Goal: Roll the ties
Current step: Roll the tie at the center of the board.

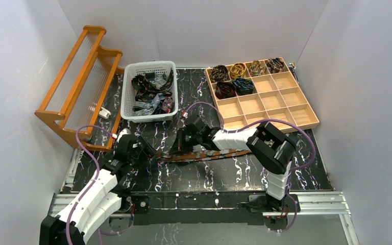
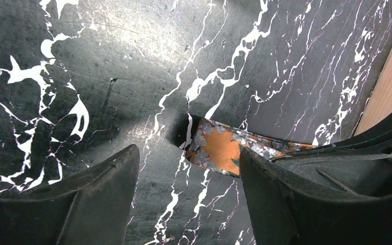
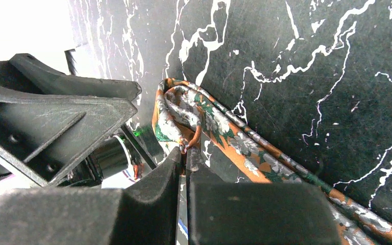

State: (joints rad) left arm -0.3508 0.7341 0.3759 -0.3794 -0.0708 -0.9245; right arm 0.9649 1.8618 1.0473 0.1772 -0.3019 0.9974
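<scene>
Next, my left gripper pinches the fold at the tie's end, as it gapes in a loose loop, while my right gripper takes the tie farther (image 3: pixel 223 137) along.
One of the ties (image 1: pixel 209 153), orange-brown with grey flowers, lies stretched across the black marbled table (image 1: pixel 235 173). Its left end is folded over into a loop (image 3: pixel 181 109). My right gripper (image 3: pixel 185 152) is shut on the edge of that fold, fingers nearly touching. My left gripper (image 2: pixel 188 153) stands open just above the table, and the tie's end (image 2: pixel 219 150) lies ahead between its fingers, just clear of the right finger (image 2: pixel 265 178). In the top view the left gripper (image 1: pixel 150 153) and the right gripper (image 1: pixel 179 146) meet at the tie's left end.
A white basket (image 1: pixel 127 97) of loose ties stands at the back. At the back right, a wooden compartment tray (image 1: pixel 286 97) holds several coiled ties (image 1: pixel 224 90). An orange wooden rack (image 1: pixel 81 81) leans at the left. White walls enclose the table.
</scene>
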